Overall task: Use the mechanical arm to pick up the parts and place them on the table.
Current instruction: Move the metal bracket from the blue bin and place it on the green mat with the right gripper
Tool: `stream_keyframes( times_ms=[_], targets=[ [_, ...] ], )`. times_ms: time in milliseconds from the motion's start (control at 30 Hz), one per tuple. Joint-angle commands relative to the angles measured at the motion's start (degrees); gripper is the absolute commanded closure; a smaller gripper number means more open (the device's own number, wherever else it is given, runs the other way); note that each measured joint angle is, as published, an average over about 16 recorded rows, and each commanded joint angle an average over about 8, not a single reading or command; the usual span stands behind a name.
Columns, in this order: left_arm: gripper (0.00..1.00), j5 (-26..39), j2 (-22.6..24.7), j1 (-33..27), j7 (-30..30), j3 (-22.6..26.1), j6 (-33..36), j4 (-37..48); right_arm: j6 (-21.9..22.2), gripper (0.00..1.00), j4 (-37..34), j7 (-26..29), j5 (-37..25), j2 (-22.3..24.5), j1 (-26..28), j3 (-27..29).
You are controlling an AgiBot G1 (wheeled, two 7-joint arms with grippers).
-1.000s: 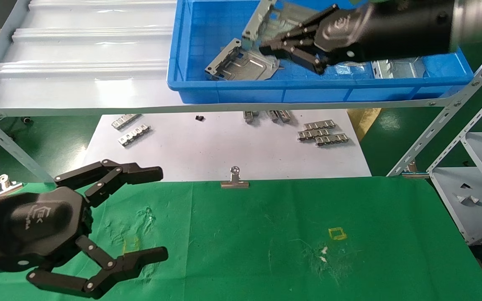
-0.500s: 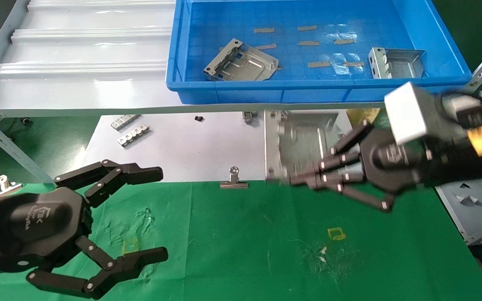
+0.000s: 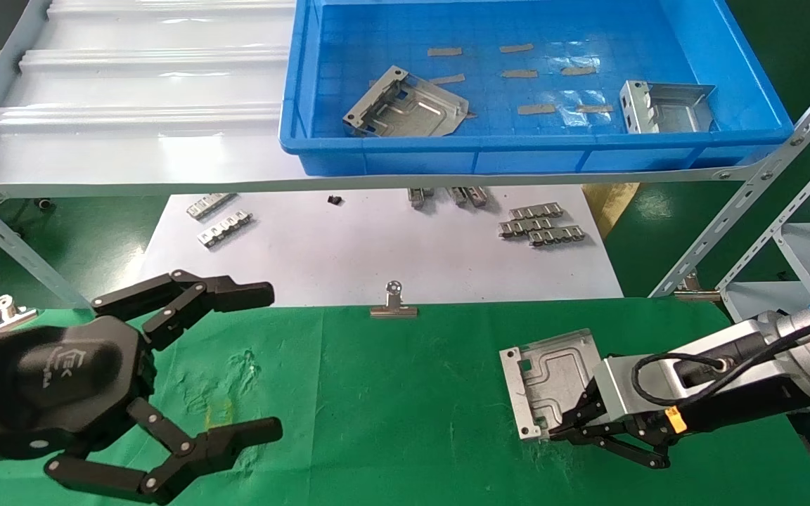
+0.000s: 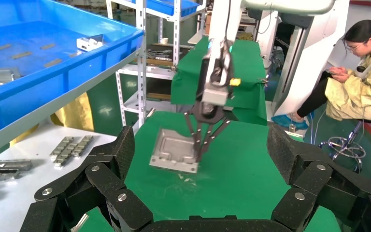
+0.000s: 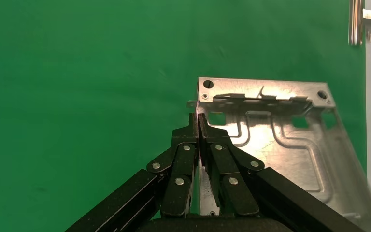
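Observation:
I will use my right gripper to set the silver sheet-metal part down on the green cloth before the toothed strips [image 3: 577, 375] nearest the grey rack.
My right gripper [image 3: 560, 432] is shut on the folded rim of a silver sheet-metal part [image 3: 549, 379], which sits low over the green table [image 3: 405, 393] at the right front; whether it rests on the cloth I cannot tell. The right wrist view shows the fingers [image 5: 193, 145] pinching the rim of that part [image 5: 280, 140]. The left wrist view shows this part [image 4: 174, 151] and the right gripper [image 4: 198, 157] from the far side. Two more parts [image 3: 405, 105] [image 3: 666, 105] lie in the blue bin [image 3: 517, 151]. My left gripper [image 3: 257, 362] is open and empty at the front left.
The bin stands on a grey shelf [image 3: 131, 147] above a white sheet [image 3: 377, 246] holding several toothed metal strips [image 3: 542, 225]. A binder clip [image 3: 394, 302] holds the cloth's far edge. A grey rack [image 3: 785, 323] stands at the right. A seated person [image 4: 362, 72] shows in the left wrist view.
My right gripper lifted the part out of the blue bin, carried it forward and down, and now holds it low over the green cloth. The left arm has not moved.

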Motion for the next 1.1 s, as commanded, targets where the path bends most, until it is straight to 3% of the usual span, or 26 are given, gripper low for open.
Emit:
stream_keyframes(
  times_ms=[33, 467, 500, 700, 767, 933, 1100],
  targets=[
    [0.0, 0.0, 0.0, 0.0, 0.0, 0.0, 0.0, 0.0, 1.36, 1.0, -3.0, -2.98, -1.68, -1.51, -0.9, -0.75],
    [0.0, 0.0, 0.0, 0.0, 0.0, 0.0, 0.0, 0.0, 1.27, 0.99, -19.91, -14.21, -4.26, -8.51, -2.47, -2.41],
    [0.0, 0.0, 0.0, 0.0, 0.0, 0.0, 0.0, 0.0, 1.24, 0.94, -20.86, -14.77, -4.32, -8.71, -2.48, -2.44],
    [0.0, 0.0, 0.0, 0.0, 0.0, 0.0, 0.0, 0.0, 2.14, 0.19, -25.56, -17.81, -4.44, -9.59, -2.86, -2.41],
    [0.0, 0.0, 0.0, 0.0, 0.0, 0.0, 0.0, 0.0, 3.06, 0.01, -26.57, -18.95, -4.37, -9.81, -3.1, -2.28],
    [0.0, 0.0, 0.0, 0.0, 0.0, 0.0, 0.0, 0.0, 4.82, 0.0, -27.94, -21.8, -3.88, -10.17, -3.41, -1.76],
    [0.0, 0.0, 0.0, 0.0, 0.0, 0.0, 0.0, 0.0, 2.64, 0.0, -28.38, -23.1, -3.49, -10.19, -2.32, -1.56]
  ],
)
